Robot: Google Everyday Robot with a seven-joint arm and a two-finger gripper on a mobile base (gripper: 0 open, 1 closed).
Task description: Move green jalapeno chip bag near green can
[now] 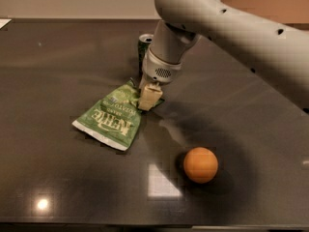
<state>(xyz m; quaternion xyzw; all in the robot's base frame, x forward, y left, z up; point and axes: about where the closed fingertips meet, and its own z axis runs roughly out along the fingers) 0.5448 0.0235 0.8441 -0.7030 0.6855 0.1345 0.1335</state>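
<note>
The robot's gripper needs to release the green jalapeno chip bag flat on the table (160, 85), just in front of the green can.
The green jalapeno chip bag (112, 117) lies on the dark table (58, 57), its white "KETTLE" lettering upside down and its near crimped end toward the front left. My gripper (149, 96) is shut on the bag's far right corner and holds that end slightly raised. The green can (144, 46) stands upright just behind the gripper; only its silver top and left side show past my arm. The bag's held corner is a short way in front of the can.
An orange ball (200, 165) rests on the table to the front right of the bag. My grey arm (231, 28) reaches in from the upper right. The table's front edge (154, 224) runs along the bottom.
</note>
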